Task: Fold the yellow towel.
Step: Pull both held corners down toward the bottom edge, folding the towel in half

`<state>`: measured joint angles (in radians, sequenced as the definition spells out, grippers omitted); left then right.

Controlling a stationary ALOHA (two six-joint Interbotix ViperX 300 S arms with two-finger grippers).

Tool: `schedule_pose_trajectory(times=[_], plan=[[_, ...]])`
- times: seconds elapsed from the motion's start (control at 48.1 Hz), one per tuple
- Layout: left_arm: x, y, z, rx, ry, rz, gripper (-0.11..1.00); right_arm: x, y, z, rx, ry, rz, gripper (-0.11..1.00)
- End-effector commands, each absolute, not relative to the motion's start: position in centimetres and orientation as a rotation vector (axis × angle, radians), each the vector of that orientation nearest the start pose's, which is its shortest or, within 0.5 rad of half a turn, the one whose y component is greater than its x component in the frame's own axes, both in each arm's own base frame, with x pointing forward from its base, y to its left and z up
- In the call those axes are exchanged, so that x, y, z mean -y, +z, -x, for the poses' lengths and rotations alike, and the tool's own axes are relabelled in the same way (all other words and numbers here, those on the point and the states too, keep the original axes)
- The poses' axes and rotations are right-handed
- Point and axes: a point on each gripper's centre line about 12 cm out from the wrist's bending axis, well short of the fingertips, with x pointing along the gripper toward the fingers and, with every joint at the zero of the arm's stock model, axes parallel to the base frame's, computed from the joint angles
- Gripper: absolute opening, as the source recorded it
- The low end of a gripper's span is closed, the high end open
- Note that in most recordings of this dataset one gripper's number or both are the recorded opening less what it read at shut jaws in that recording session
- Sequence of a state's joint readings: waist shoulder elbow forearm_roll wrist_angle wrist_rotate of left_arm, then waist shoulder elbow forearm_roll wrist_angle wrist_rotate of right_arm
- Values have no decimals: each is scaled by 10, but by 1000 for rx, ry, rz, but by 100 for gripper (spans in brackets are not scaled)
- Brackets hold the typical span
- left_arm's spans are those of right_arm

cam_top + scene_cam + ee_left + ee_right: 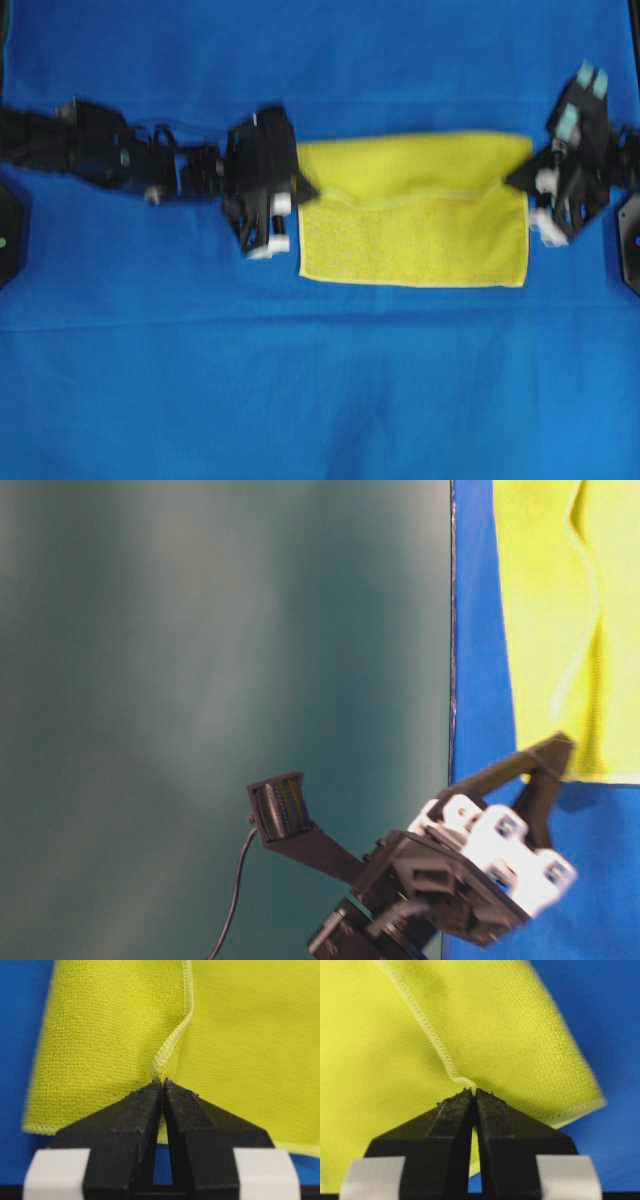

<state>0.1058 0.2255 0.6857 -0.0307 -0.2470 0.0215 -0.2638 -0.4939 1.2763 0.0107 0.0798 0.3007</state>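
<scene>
Next, my left gripper lets go of the hem at the flat layer's bottom corner (pixel 304 273), so that the yellow towel's edges line up. The towel now lies on the blue cloth.
The yellow towel (pixel 415 235) lies on the blue cloth at the middle of the overhead view, partly doubled over, with a pale hem running across it from side to side. My left gripper (pixel 312 188) sits at the towel's left end and my right gripper (pixel 512 180) at its right end. In the left wrist view the black fingertips (pixel 163 1081) are pinched shut on the stitched hem of the towel (pixel 100 1035). From the right wrist, that gripper (pixel 473 1091) is likewise shut on the hem, and the towel (pixel 495 1025) rises from the tips.
A large blue cloth (pixel 320 400) covers the whole table under the towel. Dark arm mounts sit at the left edge (pixel 8 235) and right edge (pixel 630 245). The table-level view shows a dark green backdrop (pixel 200 680) beside the blue cloth (pixel 475 630).
</scene>
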Motion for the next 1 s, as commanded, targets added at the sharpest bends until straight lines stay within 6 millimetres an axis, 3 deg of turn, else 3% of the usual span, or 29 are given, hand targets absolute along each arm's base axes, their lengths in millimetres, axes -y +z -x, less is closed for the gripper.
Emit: schedule_pose_trajectory(times=[0.0, 0.249, 0.436, 0.977], plan=[[-27, 112, -404, -625, 77, 37, 2, 38, 123, -196, -808, -332, -426, 1], [17, 118, -401, -636, -6, 80, 2, 0, 126, -198, -840, -211, -465, 1], [39, 116, -394, -662, -56, 69, 2, -14, 126, -198, -853, -168, -485, 1], [26, 118, -398, -649, -23, 81, 3, -15, 126, -198, -853, -173, -504, 2]])
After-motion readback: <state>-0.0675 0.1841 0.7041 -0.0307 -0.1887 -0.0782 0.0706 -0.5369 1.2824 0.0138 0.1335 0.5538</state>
